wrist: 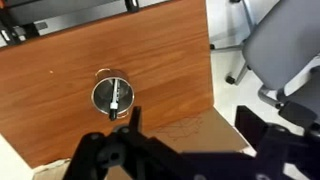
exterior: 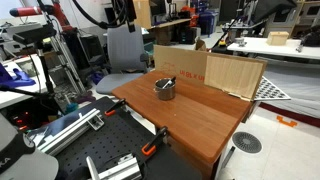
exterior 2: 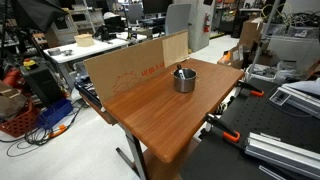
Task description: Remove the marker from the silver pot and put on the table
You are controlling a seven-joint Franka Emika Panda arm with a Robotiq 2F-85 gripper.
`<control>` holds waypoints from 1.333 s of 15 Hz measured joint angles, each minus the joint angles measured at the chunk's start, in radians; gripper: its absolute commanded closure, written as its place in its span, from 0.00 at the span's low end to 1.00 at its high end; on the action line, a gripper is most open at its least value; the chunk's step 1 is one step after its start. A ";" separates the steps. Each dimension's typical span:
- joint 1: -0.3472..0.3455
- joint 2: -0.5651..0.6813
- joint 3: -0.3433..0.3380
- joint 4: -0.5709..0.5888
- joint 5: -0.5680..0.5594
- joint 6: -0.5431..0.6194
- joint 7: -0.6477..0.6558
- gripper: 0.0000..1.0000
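Observation:
The robot's gripper should next go to the marker's black end (exterior: 173, 79) (wrist: 113, 114), which sticks up over the silver pot's rim, and close there.
The silver pot (exterior: 164, 89) stands on the reddish-brown table (exterior: 195, 120), near the cardboard panels at its back edge. It shows in both exterior views (exterior 2: 184, 81) and in the wrist view (wrist: 112, 96). The black marker (wrist: 117, 97) with a whitish band lies inside the pot, and its end sticks up over the rim (exterior 2: 180, 71). In the wrist view, my gripper (wrist: 192, 125) is open and empty, high above the table's back edge and the cardboard, off to one side of the pot. I can make out the gripper at the top of exterior view 1, but not in exterior view 2.
Cardboard panels (exterior: 210, 70) (exterior 2: 125, 65) stand along the table's back edge. A grey office chair (wrist: 285, 50) (exterior: 125, 48) stands beyond the table. Orange clamps (exterior: 150, 148) (exterior 2: 232, 135) sit at the table's front edge. White-topped tables (exterior: 285, 45) stand behind.

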State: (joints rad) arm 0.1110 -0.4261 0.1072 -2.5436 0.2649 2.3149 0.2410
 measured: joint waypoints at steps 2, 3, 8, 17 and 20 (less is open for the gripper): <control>0.000 0.000 0.000 0.000 0.000 0.000 0.000 0.00; 0.000 0.000 0.000 0.000 0.000 0.000 0.000 0.00; -0.005 0.006 0.000 -0.005 -0.001 0.000 0.000 0.00; -0.050 0.125 -0.001 -0.007 -0.015 0.115 0.008 0.00; -0.063 0.178 -0.001 -0.006 -0.044 0.185 0.027 0.00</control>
State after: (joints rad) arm 0.0480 -0.2480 0.1062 -2.5493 0.2212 2.4994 0.2677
